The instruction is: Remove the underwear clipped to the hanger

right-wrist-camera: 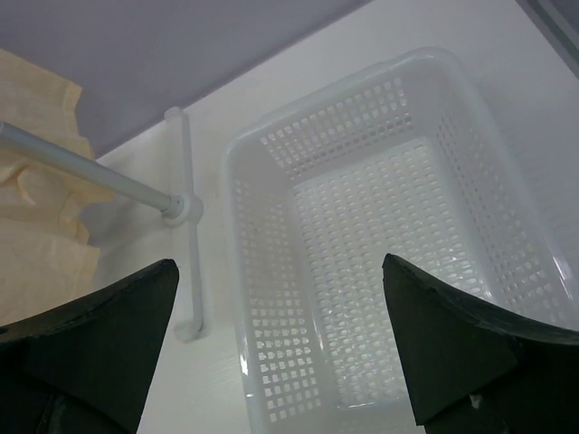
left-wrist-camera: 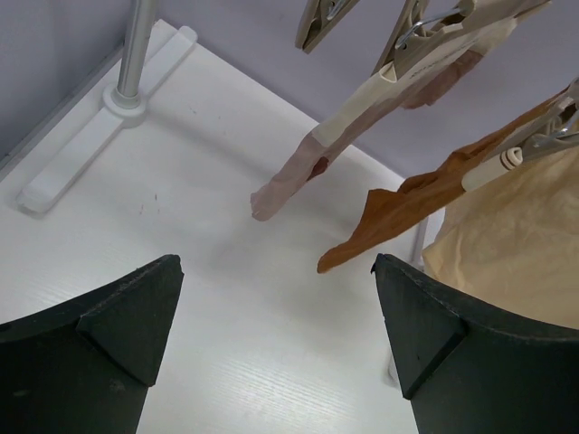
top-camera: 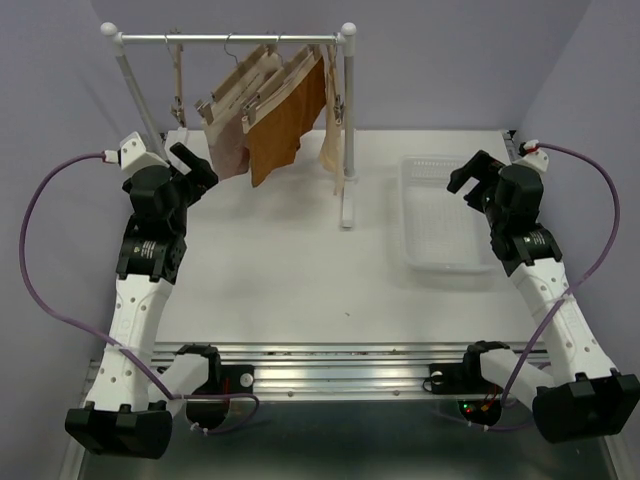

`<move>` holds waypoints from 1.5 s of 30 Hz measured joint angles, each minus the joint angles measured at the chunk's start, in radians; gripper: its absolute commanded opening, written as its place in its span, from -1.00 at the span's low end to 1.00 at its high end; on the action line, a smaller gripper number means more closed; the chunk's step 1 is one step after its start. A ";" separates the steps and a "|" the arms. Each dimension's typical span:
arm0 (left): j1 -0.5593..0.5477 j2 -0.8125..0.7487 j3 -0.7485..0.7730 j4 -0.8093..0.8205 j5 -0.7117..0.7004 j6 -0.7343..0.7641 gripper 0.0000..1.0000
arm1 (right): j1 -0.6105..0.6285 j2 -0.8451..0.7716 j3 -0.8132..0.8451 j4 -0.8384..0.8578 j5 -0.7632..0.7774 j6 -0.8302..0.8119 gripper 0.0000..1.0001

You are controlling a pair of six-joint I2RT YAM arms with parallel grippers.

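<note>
My left gripper will grab the hanger bar's near half (top-camera: 224, 83), next to the hook, on the clip hanger that holds the pinkish-beige underwear.
Three underwear hang from clip hangers on a white rail rack (top-camera: 235, 39): a pinkish-beige one (top-camera: 228, 140), a rust-brown one (top-camera: 283, 125) and a cream one (top-camera: 330, 135). In the left wrist view the pinkish-beige one (left-wrist-camera: 298, 172), the rust-brown one (left-wrist-camera: 398, 212) and the cream one (left-wrist-camera: 507, 249) hang ahead with clips (left-wrist-camera: 520, 149) on them. My left gripper (top-camera: 195, 165) is open and empty, just left of the garments. My right gripper (top-camera: 470, 175) is open and empty above the white basket (top-camera: 412, 215).
The rack's right post (top-camera: 349, 120) and foot (top-camera: 346, 205) stand mid-table; its left post (left-wrist-camera: 136, 54) and foot (left-wrist-camera: 81, 154) show in the left wrist view. The basket (right-wrist-camera: 262, 271) is empty in the right wrist view. An empty clip hanger (top-camera: 178, 85) hangs at the rail's left.
</note>
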 measured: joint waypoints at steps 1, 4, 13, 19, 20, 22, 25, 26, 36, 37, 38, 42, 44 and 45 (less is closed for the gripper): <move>0.000 -0.008 -0.003 0.000 0.003 0.000 0.98 | 0.000 -0.007 -0.003 0.002 -0.006 0.000 1.00; 0.000 -0.024 -0.013 0.000 0.008 0.000 0.98 | 0.000 -0.019 -0.011 0.024 -0.027 0.000 1.00; 0.000 -0.036 -0.010 0.003 0.032 0.044 0.98 | 0.000 -0.025 -0.048 0.064 -0.128 -0.010 1.00; 0.000 0.043 0.113 0.042 0.119 0.172 0.98 | 0.000 -0.024 -0.048 0.077 -0.203 -0.016 1.00; 0.000 0.053 0.132 0.049 0.132 0.195 0.98 | 0.000 -0.023 -0.048 0.077 -0.221 -0.018 1.00; 0.000 0.077 0.183 0.065 0.161 0.245 0.98 | 0.000 -0.022 -0.048 0.078 -0.245 -0.019 1.00; 0.000 0.129 0.286 0.082 0.198 0.310 0.98 | 0.000 -0.016 -0.048 0.083 -0.267 -0.021 1.00; 0.000 0.153 0.325 0.086 0.217 0.331 0.98 | 0.000 -0.013 -0.048 0.083 -0.276 -0.023 1.00; 0.002 0.462 0.671 0.021 0.408 0.477 0.98 | 0.000 0.017 -0.048 0.084 -0.309 -0.030 1.00; 0.004 0.497 0.707 0.006 0.424 0.485 0.98 | 0.000 0.023 -0.048 0.084 -0.314 -0.030 1.00; 0.006 0.533 0.745 -0.014 0.437 0.491 0.98 | 0.000 0.027 -0.048 0.084 -0.320 -0.030 1.00; 0.010 0.636 0.850 -0.058 0.467 0.500 0.98 | 0.000 0.042 -0.048 0.084 -0.337 -0.031 1.00; 0.014 0.684 0.906 -0.090 0.481 0.499 0.98 | 0.000 0.045 -0.048 0.084 -0.341 -0.032 1.00; 0.015 0.698 0.927 -0.097 0.486 0.499 0.98 | 0.000 0.045 -0.048 0.084 -0.341 -0.033 1.00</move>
